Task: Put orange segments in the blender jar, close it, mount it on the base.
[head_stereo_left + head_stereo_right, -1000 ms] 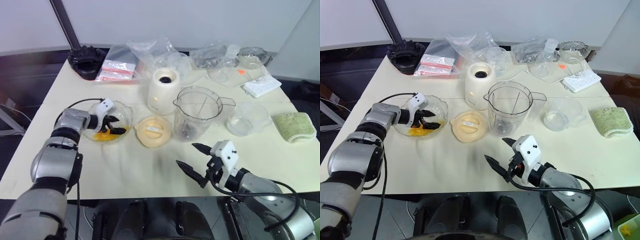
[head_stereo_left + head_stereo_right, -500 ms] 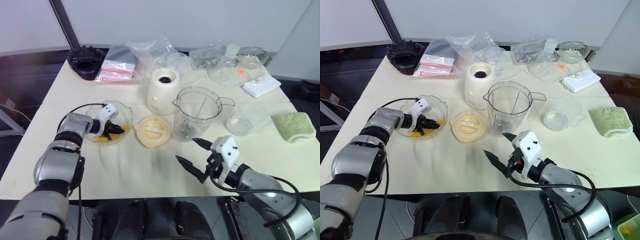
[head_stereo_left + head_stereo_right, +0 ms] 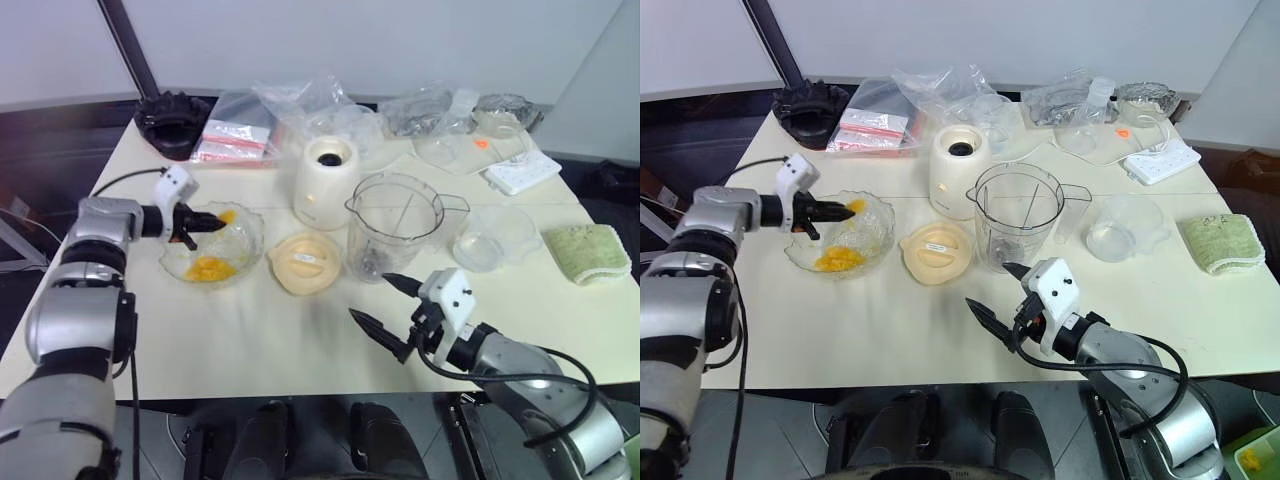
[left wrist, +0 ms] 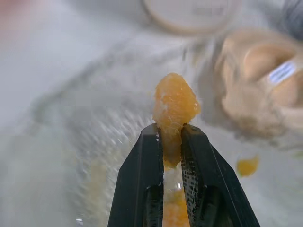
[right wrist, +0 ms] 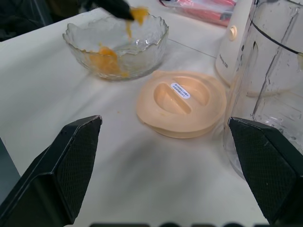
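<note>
The robot's left gripper needs to release the orange segment over the blades at the bottom of the clear blender jar (image 3: pixel 379 257).
My left gripper (image 3: pixel 203 225) is shut on one orange segment (image 3: pixel 228 216), held just above the far rim of the scalloped glass bowl (image 3: pixel 250 236). In the left wrist view the segment (image 4: pixel 174 106) sticks out past the pinching fingertips (image 4: pixel 152 142). More orange segments (image 3: pixel 210 268) lie in the bowl. The clear blender jar (image 3: pixel 395 225) stands upright and uncovered at the table's middle, with the cream base (image 3: pixel 328 182) behind it to the left. A pale-orange lid (image 3: pixel 306 262) lies between bowl and jar. My right gripper (image 3: pixel 370 298) hovers open near the front edge, short of the jar.
A shallow clear bowl (image 3: pixel 495 238) and a green cloth (image 3: pixel 588 252) sit right of the jar. Plastic bags (image 3: pixel 300 105), a black ring-shaped part (image 3: pixel 175 122), a white power strip (image 3: pixel 523 172) and glassware line the far edge.
My left gripper shut on a segment down in the bowl, then rose and drew back to the left with it. The right gripper stayed put and open.
</note>
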### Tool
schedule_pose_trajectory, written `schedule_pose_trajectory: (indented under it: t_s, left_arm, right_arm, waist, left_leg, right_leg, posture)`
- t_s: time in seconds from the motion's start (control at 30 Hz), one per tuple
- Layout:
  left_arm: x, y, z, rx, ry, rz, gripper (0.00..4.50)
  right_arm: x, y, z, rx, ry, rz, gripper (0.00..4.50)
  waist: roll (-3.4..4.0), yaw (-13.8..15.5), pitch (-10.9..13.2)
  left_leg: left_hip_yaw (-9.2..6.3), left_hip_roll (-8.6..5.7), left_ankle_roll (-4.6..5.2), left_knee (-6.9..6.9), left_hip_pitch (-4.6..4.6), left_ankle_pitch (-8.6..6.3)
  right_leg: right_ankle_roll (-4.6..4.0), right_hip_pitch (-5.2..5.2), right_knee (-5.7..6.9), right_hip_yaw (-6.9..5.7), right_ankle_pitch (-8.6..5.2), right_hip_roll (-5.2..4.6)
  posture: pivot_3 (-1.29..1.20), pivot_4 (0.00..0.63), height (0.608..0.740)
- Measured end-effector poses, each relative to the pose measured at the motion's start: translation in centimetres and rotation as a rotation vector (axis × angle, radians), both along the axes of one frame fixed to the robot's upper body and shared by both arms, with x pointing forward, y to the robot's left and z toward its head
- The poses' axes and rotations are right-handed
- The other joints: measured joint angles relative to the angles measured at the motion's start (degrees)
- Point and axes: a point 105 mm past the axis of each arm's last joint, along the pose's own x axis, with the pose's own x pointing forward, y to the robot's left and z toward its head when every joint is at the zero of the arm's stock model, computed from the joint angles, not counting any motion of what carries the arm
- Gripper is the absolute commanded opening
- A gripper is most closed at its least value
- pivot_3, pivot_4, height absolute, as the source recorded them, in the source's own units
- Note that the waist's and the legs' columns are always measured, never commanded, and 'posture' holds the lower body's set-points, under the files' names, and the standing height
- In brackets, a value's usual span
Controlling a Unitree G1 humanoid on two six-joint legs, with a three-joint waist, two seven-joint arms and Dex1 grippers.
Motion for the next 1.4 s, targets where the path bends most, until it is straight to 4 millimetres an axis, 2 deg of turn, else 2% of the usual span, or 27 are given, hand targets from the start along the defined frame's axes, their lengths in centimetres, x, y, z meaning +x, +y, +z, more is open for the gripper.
schedule_pose_trajectory:
  t_s: [0.13, 0.23, 0.33, 0.4, 0.43, 0.47, 0.53, 0.67, 0.8, 0.83, 0.87, 0.97, 1.17, 1.27, 1.37, 1.4]
  left_arm:
    - [-0.5, 0.1, 0.8, -0.007, 0.007, -0.046, 0.6]
    - [-0.6, -0.1, 2.4, -0.018, -0.018, -0.084, 0.6]
    - [-0.2, -1.3, 5.8, -0.063, -0.088, -0.14, 0.6]
    - [0.1, -2.7, 9.2, -0.097, -0.168, -0.185, 0.6]
    - [0.2, -3.6, 10.5, -0.103, -0.199, -0.211, 0.6]
    - [0.1, -5.7, 13.0, -0.114, -0.26, -0.286, 0.6]
    - [-0.1, -7.6, 14.7, -0.109, -0.303, -0.359, 0.6]
    - [-0.9, -13.6, 17.1, -0.147, -0.343, -0.55, 0.6]
    - [-1.7, -17.6, 18.3, -0.181, -0.36, -0.661, 0.6]
    - [-1.9, -18.7, 18.4, -0.19, -0.363, -0.686, 0.6]
    - [-2.1, -20.7, 18.1, -0.2, -0.363, -0.727, 0.6]
    - [-2.4, -23.5, 16.2, -0.181, -0.335, -0.778, 0.6]
    - [-1.8, -26.8, 11.1, -0.049, -0.296, -0.76, 0.6]
    - [-1.9, -27.7, 9.0, 0.013, -0.298, -0.779, 0.6]
    - [-1.8, -28.0, 8.3, 0.055, -0.309, -0.769, 1.4]
    - [-1.7, -28.1, 8.2, 0.065, -0.314, -0.765, 1.85]
  right_arm:
    - [0.3, -0.5, -0.3, -0.004, -0.004, -0.01, 4.5]
    - [0.3, -1.3, -0.7, -0.01, -0.001, -0.04, 4.5]
    - [0.5, -3.6, -1.1, -0.035, 0.006, -0.125, 4.5]
    - [0.6, -6.2, -1.1, -0.068, 0.005, -0.21, 4.5]
    - [0.6, -7.3, -1.0, -0.077, 0.004, -0.242, 4.5]
    - [0.5, -9.0, -0.5, -0.093, -0.007, -0.293, 4.5]
    - [0.6, -9.9, 0.4, -0.096, -0.033, -0.314, 4.5]
    - [0.3, -11.5, 2.3, -0.086, -0.071, -0.35, 4.5]
    - [0.1, -12.1, 3.8, -0.094, -0.109, -0.373, 4.5]
    - [0.0, -12.3, 4.0, -0.091, -0.113, -0.383, 4.5]
    - [-0.1, -12.5, 4.4, -0.098, -0.12, -0.396, 4.5]
    - [-0.4, -12.2, 5.4, -0.108, -0.149, -0.391, 4.5]
    - [-0.7, -11.4, 5.9, -0.104, -0.169, -0.407, 4.5]
    - [-0.6, -11.0, 5.4, -0.094, -0.157, -0.411, 4.5]
    - [-0.6, -10.9, 5.0, -0.087, -0.147, -0.423, 4.5]
    - [-0.6, -10.9, 4.9, -0.083, -0.145, -0.429, 4.5]
  waist:
    - [0.0, -0.01, 0.0]
    - [-0.03, 0.12, 0.01]
    - [-0.06, 0.27, 0.02]
    - [-0.1, 0.27, 0.03]
    - [-0.11, 0.3, 0.03]
    - [-0.1, 0.37, 0.04]
    - [-0.09, 0.14, 0.03]
    - [-0.08, -0.08, 0.03]
    - [-0.07, -0.33, 0.04]
    - [-0.07, -0.15, 0.04]
    - [-0.07, 0.16, 0.04]
    - [-0.07, 0.19, 0.04]
    - [-0.06, 0.12, 0.03]
    - [-0.06, 0.16, 0.04]
    - [-0.06, 0.18, 0.04]
    - [-0.06, 0.19, 0.04]
  left_leg:
    - [0.0, 0.0, 0.0, 0.0, 0.0, 0.0]
    - [0.0, -0.01, 0.0, 0.02, 0.0, 0.0]
    - [-0.02, -0.03, 0.0, 0.11, -0.05, 0.0]
    - [-0.03, -0.04, 0.04, 0.21, -0.12, -0.03]
    - [-0.03, -0.05, 0.06, 0.25, -0.13, -0.04]
    - [-0.03, -0.06, 0.1, 0.3, -0.13, -0.06]
    - [-0.03, -0.04, 0.17, 0.32, -0.08, -0.1]
    - [-0.02, -0.02, 0.26, 0.32, -0.04, -0.15]
    - [0.0, -0.02, 0.33, 0.37, -0.04, -0.2]
    - [0.0, -0.02, 0.34, 0.4, -0.05, -0.2]
    - [0.0, -0.03, 0.37, 0.45, -0.05, -0.22]
    - [-0.01, -0.04, 0.39, 0.49, -0.06, -0.24]
    - [0.02, -0.03, 0.48, 0.49, -0.06, -0.29]
    - [0.03, -0.04, 0.48, 0.49, -0.07, -0.29]
    - [0.02, -0.03, 0.48, 0.49, -0.07, -0.29]
    - [0.02, -0.03, 0.48, 0.49, -0.07, -0.29]
  right_leg:
    - [0.0, 0.0, 0.02, 0.0, 0.0, 0.0]
    - [0.0, 0.0, 0.02, 0.0, 0.0, 0.0]
    - [0.0, 0.03, 0.02, -0.02, 0.0, 0.0]
    - [0.01, 0.05, 0.03, -0.07, 0.0, 0.0]
    - [0.01, 0.08, 0.03, -0.09, 0.0, 0.0]
    - [0.02, 0.12, 0.03, -0.09, 0.0, 0.0]
    - [0.03, 0.18, 0.02, -0.08, 0.0, -0.01]
    - [0.06, 0.16, 0.07, -0.04, -0.02, 0.01]
    - [0.09, 0.12, 0.14, 0.0, -0.04, 0.02]
    - [0.09, 0.13, 0.16, 0.0, -0.04, 0.02]
    - [0.1, 0.17, 0.15, 0.0, -0.05, 0.0]
    - [0.12, 0.19, 0.14, 0.01, -0.06, -0.01]
    - [0.13, 0.14, 0.17, 0.05, -0.06, 0.0]
    - [0.13, 0.14, 0.15, 0.06, -0.06, -0.01]
    - [0.13, 0.13, 0.15, 0.06, -0.06, -0.01]
    - [0.13, 0.13, 0.15, 0.06, -0.07, -0.01]
  posture:
    - [0.0, 0.15, 0.74]
    - [0.0, 0.15, 0.74]
    - [0.0, 0.15, 0.74]
    - [0.0, 0.15, 0.74]
    - [0.0, 0.15, 0.74]
    - [0.0, 0.15, 0.74]
    - [0.0, 0.15, 0.74]
    - [0.0, 0.15, 0.74]
    - [0.0, 0.15, 0.74]
    - [0.0, 0.15, 0.74]
    - [0.0, 0.15, 0.74]
    - [0.0, 0.15, 0.74]
    - [0.0, 0.15, 0.74]
    - [0.0, 0.15, 0.74]
    - [0.0, 0.15, 0.74]
    - [0.0, 0.15, 0.74]
